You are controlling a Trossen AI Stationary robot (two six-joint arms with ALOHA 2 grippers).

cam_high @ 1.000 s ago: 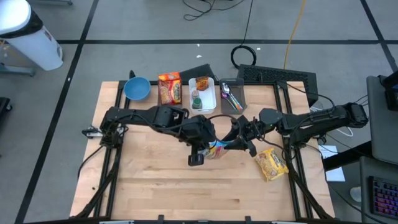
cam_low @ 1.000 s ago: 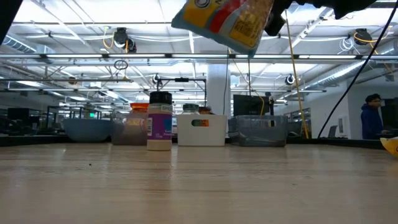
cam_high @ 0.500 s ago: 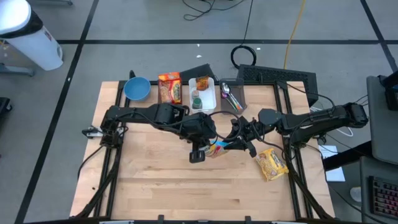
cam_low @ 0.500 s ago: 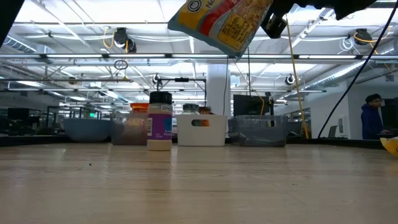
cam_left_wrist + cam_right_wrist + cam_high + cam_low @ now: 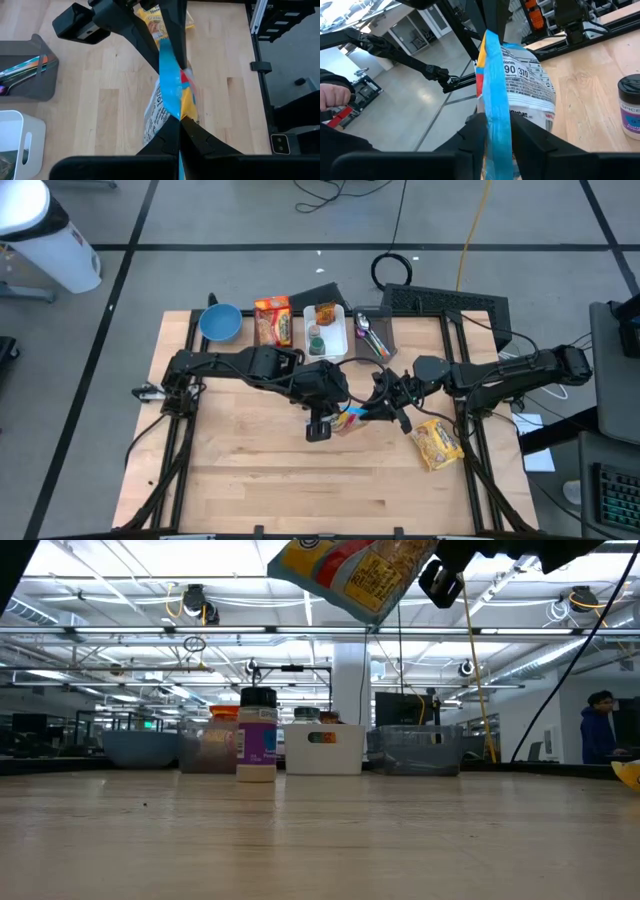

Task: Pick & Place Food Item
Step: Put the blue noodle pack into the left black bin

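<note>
The noodle packet hangs at a slant between my grippers, so next my left gripper opens, turns and grabs the blue sealed edge (image 5: pixel 171 90) again while my right gripper holds the packet.
A noodle packet (image 5: pixel 350 420), yellow and red with a blue sealed edge, hangs in the air over the table's middle, between my two grippers. It shows high above the tabletop in the low view (image 5: pixel 352 575). My left gripper (image 5: pixel 331 420) comes at it from the table's left and is shut on it. My right gripper (image 5: pixel 372 413) comes from the right and is shut on its other end. My left gripper pinches the packet's blue sealed edge (image 5: pixel 175 107) between its two fingers, at the end nearer the table's left. The packet is lifted clear of the table, edge-on to the fingers. My right gripper pinches the same blue sealed edge (image 5: pixel 496 117) at its right end, one finger (image 5: pixel 471 135) on each face. It comes roughly level from the table's right. The packet stands clear of the table and stretches away toward the left gripper.
A second yellow packet (image 5: pixel 437 443) lies on the table at the right. Along the far edge stand a blue bowl (image 5: pixel 220 322), an orange packet (image 5: pixel 272 320), a white bin (image 5: pixel 337 338) and a grey bin of utensils (image 5: pixel 385 340). A spice jar (image 5: pixel 257 735) stands before them.
The noodle packet has risen a little above the table between the two grippers, which both stay on it.
</note>
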